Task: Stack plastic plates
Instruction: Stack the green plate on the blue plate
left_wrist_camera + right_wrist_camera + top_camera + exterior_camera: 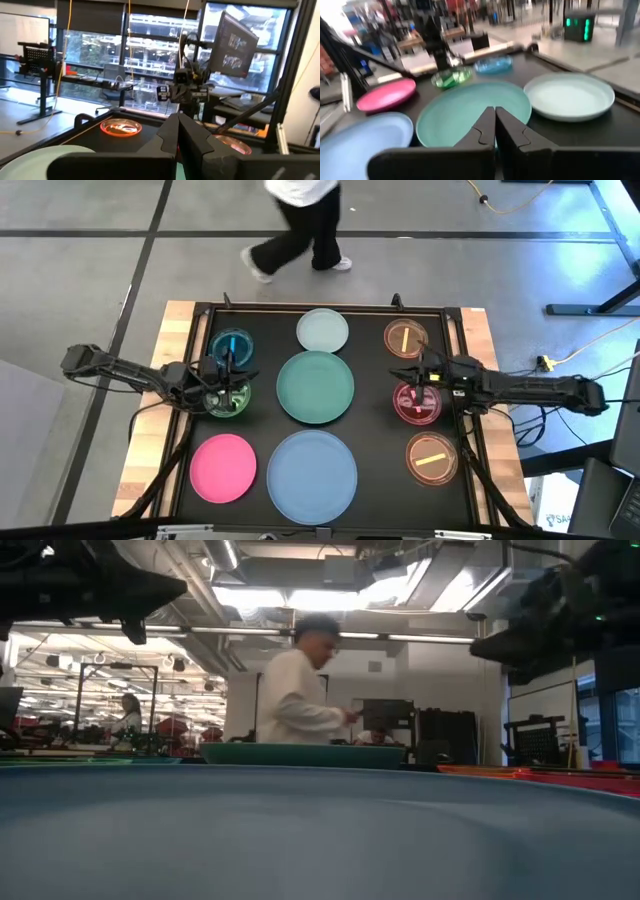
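The robot's right gripper will next move to the teal plate's rim (346,365), on the side of the plate toward the far orange dish, and close there.
From above I see a pale mint plate (322,330), a teal plate (315,387), a light blue plate (312,472) and a pink plate (223,468), each flat on the black mat. Small dishes lie apart: blue (231,347), green (228,397), magenta (417,404) and two orange (406,337) (432,458). My left gripper (177,127) hovers shut and level over the gap between the blue and green dishes (245,375). My right gripper (495,115) hovers shut above the magenta dish's far rim (398,375), facing the teal plate (470,112).
A raised frame (455,315) borders the mat. A person (300,230) walks past beyond the table's far edge and also shows in the low view (300,690). The light blue plate (300,830) fills the low view's foreground, with the teal plate (300,753) behind it.
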